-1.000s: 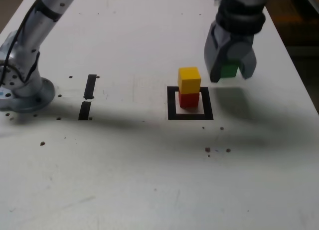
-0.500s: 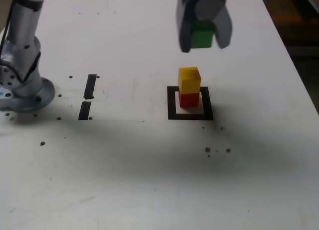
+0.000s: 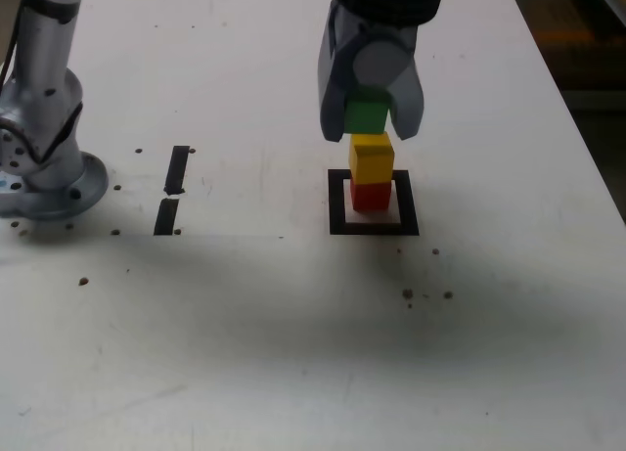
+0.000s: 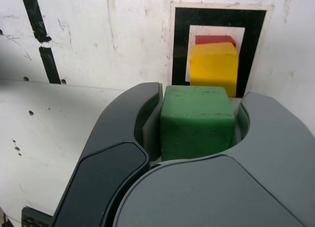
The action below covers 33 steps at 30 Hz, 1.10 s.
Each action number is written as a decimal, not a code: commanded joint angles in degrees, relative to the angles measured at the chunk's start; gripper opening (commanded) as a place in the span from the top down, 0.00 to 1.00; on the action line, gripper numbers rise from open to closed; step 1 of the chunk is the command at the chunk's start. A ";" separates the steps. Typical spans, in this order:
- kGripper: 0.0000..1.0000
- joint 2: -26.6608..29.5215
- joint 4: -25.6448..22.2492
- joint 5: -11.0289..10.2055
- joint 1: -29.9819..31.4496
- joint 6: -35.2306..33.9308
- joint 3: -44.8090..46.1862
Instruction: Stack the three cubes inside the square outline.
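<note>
The gripper will release the green cube on top of the yellow cube (image 3: 374, 136) (image 4: 214, 49).
The red cube (image 3: 371, 197) stands inside the square outline (image 3: 337, 204), and the yellow cube (image 3: 372, 158) rests on top of it, turned slightly askew. My gripper (image 3: 370, 118) is shut on the green cube (image 3: 368, 112) and holds it just above the yellow one, with a gap still between them. In the wrist view the green cube (image 4: 197, 119) sits between the grey fingers (image 4: 120, 138), with the yellow cube (image 4: 214, 68), a sliver of the red cube (image 4: 215, 39) and the square outline (image 4: 179, 45) beyond it.
Two short black tape strips (image 3: 173, 187) lie on the white table at the exterior view's left, near the arm's round base (image 3: 44, 182). Small dark specks (image 3: 425, 294) dot the table in front of the outline. The table's edge runs along the exterior view's right.
The gripper lifted the green cube from the table at the exterior view's right, carried it leftward over the stack, and now holds it just above the yellow cube.
</note>
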<state>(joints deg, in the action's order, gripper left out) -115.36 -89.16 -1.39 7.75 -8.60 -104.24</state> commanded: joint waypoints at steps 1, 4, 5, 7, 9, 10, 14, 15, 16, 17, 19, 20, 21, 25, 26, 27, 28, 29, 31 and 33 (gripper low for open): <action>0.76 0.05 -0.11 -0.30 -0.02 0.01 0.29; 0.76 -0.29 0.62 -0.58 -0.02 0.23 1.08; 0.76 -0.47 1.05 -0.60 -0.02 0.34 1.39; 0.76 -0.79 2.00 -0.58 -0.02 0.58 2.12; 0.76 -0.96 2.96 -0.51 -0.02 0.77 2.79; 0.76 -0.98 3.37 -0.51 -0.02 0.83 3.03; 0.75 -0.92 4.59 -0.83 -0.12 0.87 3.47; 0.75 -0.92 4.84 -0.93 -0.18 0.87 3.57; 0.75 -0.92 5.12 -1.02 -0.26 0.87 3.70; 0.75 -0.92 5.43 -1.09 -0.35 0.88 3.86; 0.75 -0.92 6.03 -1.17 -0.56 0.90 4.25; 0.75 -0.92 6.33 -1.19 -0.67 0.92 4.47; 0.75 -0.92 6.63 -1.20 -0.80 0.95 4.70; 0.74 -0.92 7.73 -1.24 -1.21 1.06 5.84; 0.74 -0.92 7.99 -1.24 -1.27 1.09 6.07; 0.73 -0.91 8.21 -1.24 -1.31 1.10 6.25; 0.72 -0.90 8.39 -1.23 -1.33 1.12 6.38; 0.70 -0.88 8.50 -1.22 -1.34 1.13 6.45; 0.65 -0.84 8.63 -1.17 -1.34 1.16 6.48; 0.55 -0.76 8.64 -1.10 -1.34 1.18 6.52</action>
<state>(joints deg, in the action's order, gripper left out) -116.37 -80.51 -2.57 6.49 -7.55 -97.84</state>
